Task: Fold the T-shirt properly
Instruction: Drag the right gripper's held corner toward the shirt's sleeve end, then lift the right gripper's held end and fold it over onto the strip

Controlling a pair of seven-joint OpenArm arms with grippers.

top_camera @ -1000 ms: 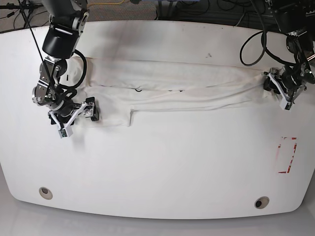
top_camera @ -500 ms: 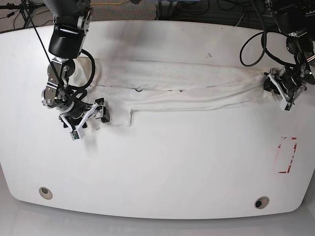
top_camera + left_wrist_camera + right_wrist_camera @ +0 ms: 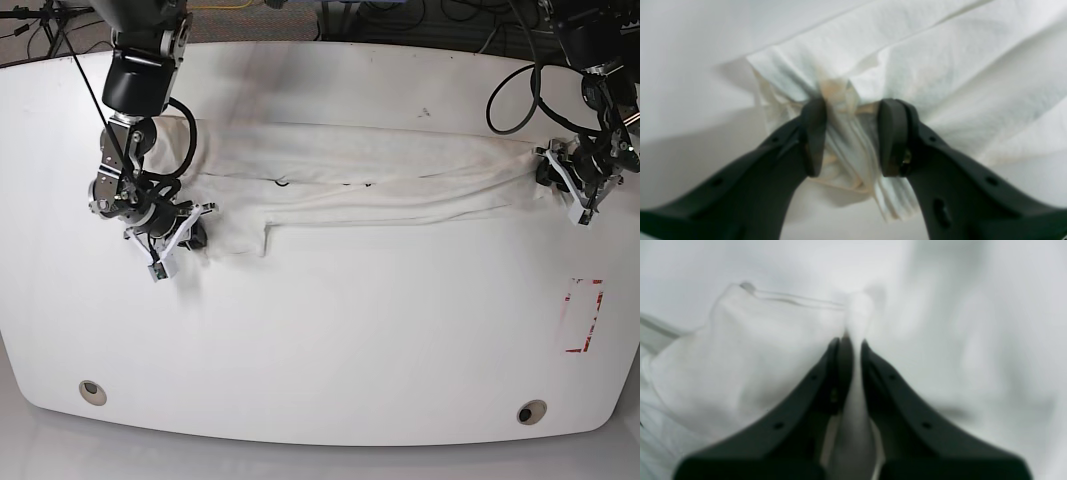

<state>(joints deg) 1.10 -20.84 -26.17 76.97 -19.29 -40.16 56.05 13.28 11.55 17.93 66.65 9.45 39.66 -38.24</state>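
Observation:
Only a thin ridge at the T-shirt's far corner is pinched by my right gripper, so I need to open it and take the band's end (image 3: 205, 188) farther back from the far edge, toward my base.
The white T-shirt (image 3: 360, 180) lies folded into a long band across the far half of the table. In the base view my right gripper (image 3: 185, 232) sits at the band's lower left corner. The right wrist view shows the right gripper (image 3: 851, 348) shut, with a thin ridge of T-shirt (image 3: 740, 356) cloth pinched between its fingers. My left gripper (image 3: 567, 186) is at the band's right end. In the left wrist view the left gripper (image 3: 851, 136) is shut on a bunched wad of T-shirt (image 3: 957, 83) fabric with faint orange tints.
The white table (image 3: 350, 330) has a red-outlined rectangle (image 3: 583, 315) near its right edge. Two round holes (image 3: 92, 392) (image 3: 532, 411) sit near the front edge. Black cables (image 3: 510, 90) run behind the right-hand arm and beyond the far edge.
My right gripper moved right onto the T-shirt's lower left corner and closed from wide open onto the cloth. The left gripper kept its place and its grip.

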